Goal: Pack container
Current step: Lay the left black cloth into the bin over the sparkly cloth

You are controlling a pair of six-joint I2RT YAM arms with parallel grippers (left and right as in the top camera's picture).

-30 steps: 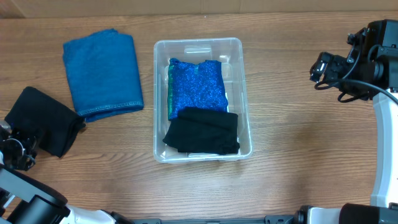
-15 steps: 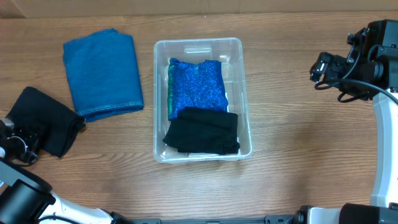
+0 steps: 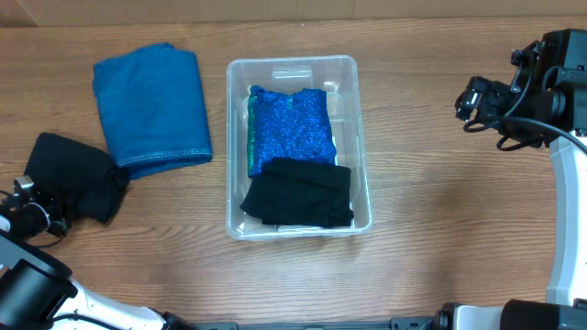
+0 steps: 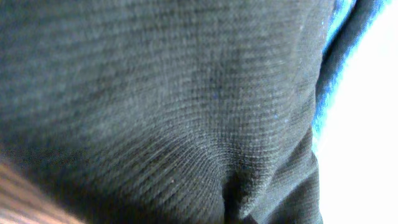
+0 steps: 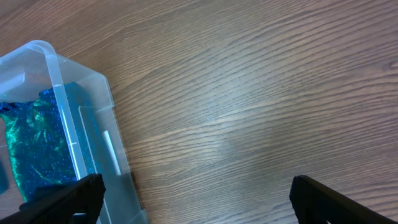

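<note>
Next, I drop the black cloth from my left gripper on top of the sparkly blue cloth [image 3: 308, 129] inside the clear container. The black cloth now lies beside the folded blue cloth.
The clear container [image 3: 363, 147] stands mid-table, holding a sparkly blue cloth [image 3: 289, 128] and a folded black cloth [image 3: 300, 192] at its near end. A folded blue cloth [image 3: 151, 110] lies to its left. Further left lies another black cloth [image 3: 73, 174], with my left gripper [image 3: 41, 215] shut on its near-left edge. That black cloth [image 4: 155, 106] fills the left wrist view and hides the fingers. My right gripper [image 3: 472, 101] hovers open at the far right, nothing between its fingers [image 5: 68, 196], with the container's corner [image 5: 81, 118] at its left.
Bare wooden table [image 3: 449, 202] stretches between the container and the right arm. The left arm's base sits at the near-left corner. A sliver of the blue cloth [image 4: 329, 74] shows past the black one in the left wrist view.
My left gripper has closed on the edge of the black cloth at the left, and that cloth has bunched up and shifted slightly right. The right arm has not moved.
</note>
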